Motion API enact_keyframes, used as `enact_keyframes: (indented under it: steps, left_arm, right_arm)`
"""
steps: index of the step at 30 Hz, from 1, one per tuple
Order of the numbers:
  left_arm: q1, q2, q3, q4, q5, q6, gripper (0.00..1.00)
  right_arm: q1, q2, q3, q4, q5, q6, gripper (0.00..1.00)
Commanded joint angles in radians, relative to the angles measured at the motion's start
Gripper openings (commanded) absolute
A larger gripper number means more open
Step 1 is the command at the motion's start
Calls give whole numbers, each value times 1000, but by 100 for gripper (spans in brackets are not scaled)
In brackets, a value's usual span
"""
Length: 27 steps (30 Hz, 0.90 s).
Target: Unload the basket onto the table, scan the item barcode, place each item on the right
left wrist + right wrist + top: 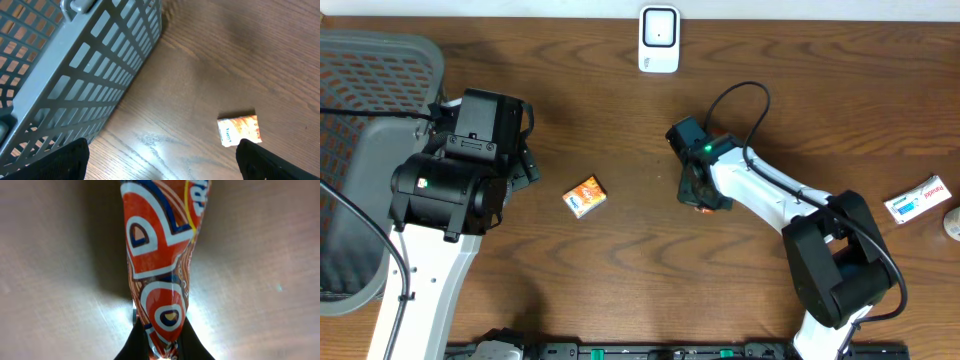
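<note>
I need to use my right gripper to put the red-orange packet down on bare wood (660, 209) next to the small orange-and-white packet, away from the grey basket.
My right gripper (162, 341) is shut on the end of a glossy red-orange packet (160, 255) with blue and white lettering; the packet stretches away from the jaws over the wooden table. From overhead this gripper (700, 188) is at mid-table, and only an orange sliver of the packet (704, 208) shows beneath it. A white scanner (659, 38) stands at the table's far edge, apart from the packet. No barcode shows. My left gripper (162, 146) hangs open above bare wood, nothing between its fingers.
A small orange-and-white packet (585, 196) lies left of centre, near my left gripper's right finger (265, 162) in the wrist view. A grey slatted basket (75, 65) stands at the far left. A white box (918, 198) lies at the right edge.
</note>
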Motion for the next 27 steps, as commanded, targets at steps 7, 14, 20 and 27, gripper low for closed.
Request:
enact_keyframes:
  steps: [7, 14, 20, 27]
  left_arm:
    - [5, 2, 0, 0, -13, 10, 94]
    - [5, 2, 0, 0, -13, 10, 94]
    - [5, 2, 0, 0, -13, 9, 94]
    - [5, 2, 0, 0, -13, 10, 94]
  right_arm:
    - [-113, -101, 240, -312, -939, -468, 1]
    - [-191, -69, 201, -341, -1234, -903, 1]
    - [-196, -65, 193, -333, -1347, -1537, 1]
    - [-195, -34, 175, -117, -1416, -1718, 1]
